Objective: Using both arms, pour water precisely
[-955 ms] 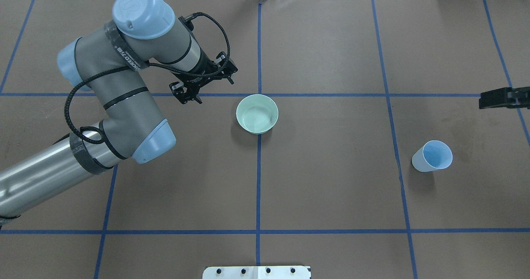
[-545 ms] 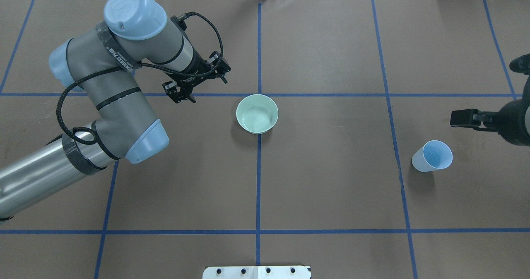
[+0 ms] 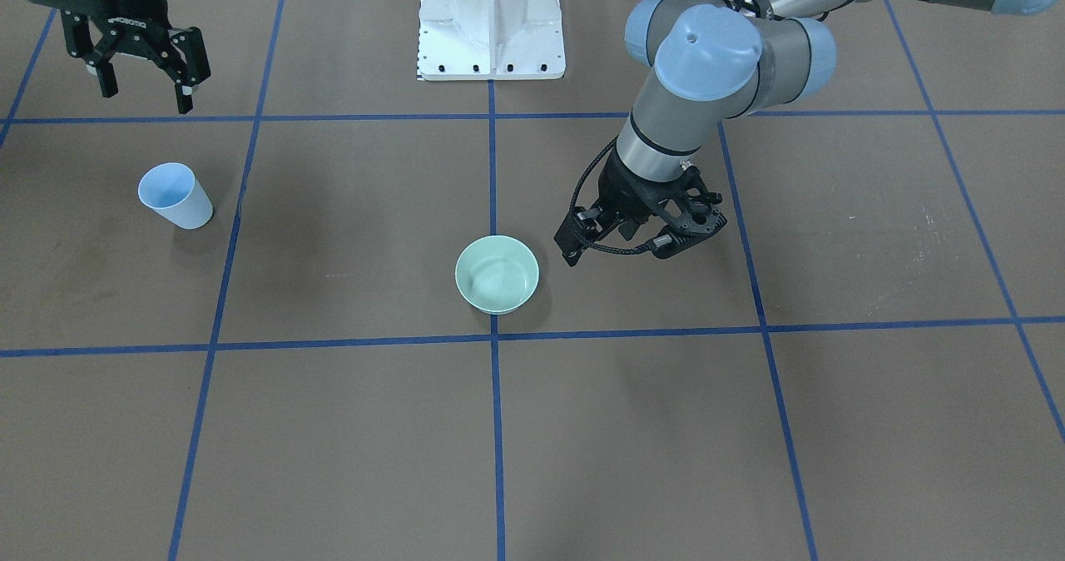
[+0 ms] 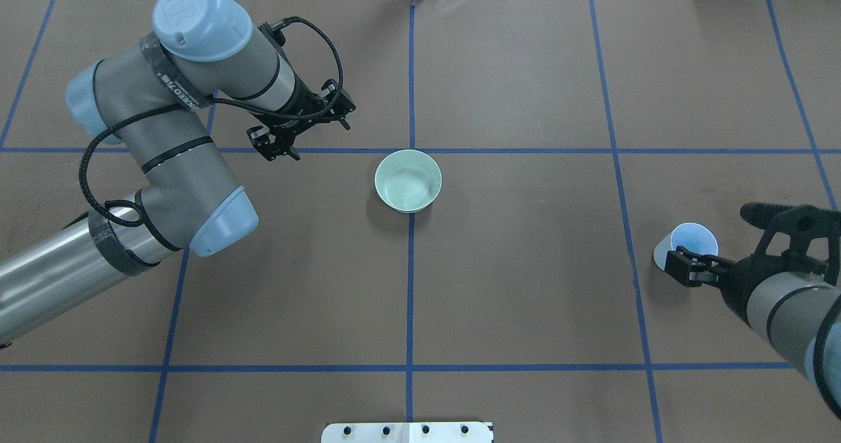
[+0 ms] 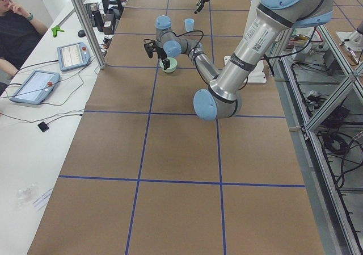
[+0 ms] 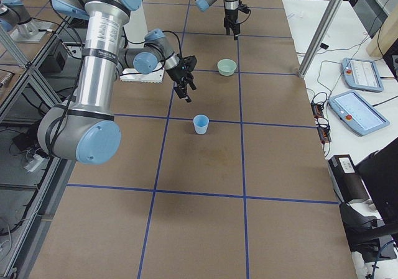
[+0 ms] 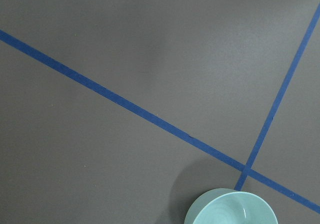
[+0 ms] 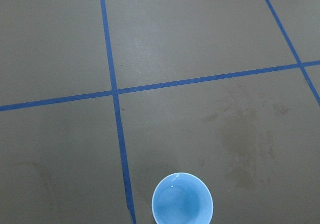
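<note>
The robot's right gripper should close around the middle of the light blue cup's side [image 3: 194, 196], below the cup's rim, so that the cup's opening stays clear for pouring.
A mint green bowl [image 4: 408, 181] stands at the table's middle, also in the front view [image 3: 497, 274] and at the bottom of the left wrist view [image 7: 230, 208]. A light blue cup [image 3: 175, 196] stands upright on the robot's right, also at the bottom of the right wrist view [image 8: 182, 197]. My left gripper [image 3: 620, 249] is open and empty, beside the bowl and apart from it. My right gripper [image 3: 143, 91] is open and empty, raised above the table on the robot's side of the cup. Overhead it partly covers the cup [image 4: 693, 239]. I cannot make out the water.
The white pedestal [image 3: 492, 20] stands at the robot's edge of the table. Blue tape lines grid the brown table cover. A seated person [image 5: 14, 28] and two tablets [image 5: 74, 55] are at a side table beyond the far edge.
My right gripper has come in from the table's right edge and swung toward the robot's side, over the cup. My left gripper has drifted left, away from the bowl.
</note>
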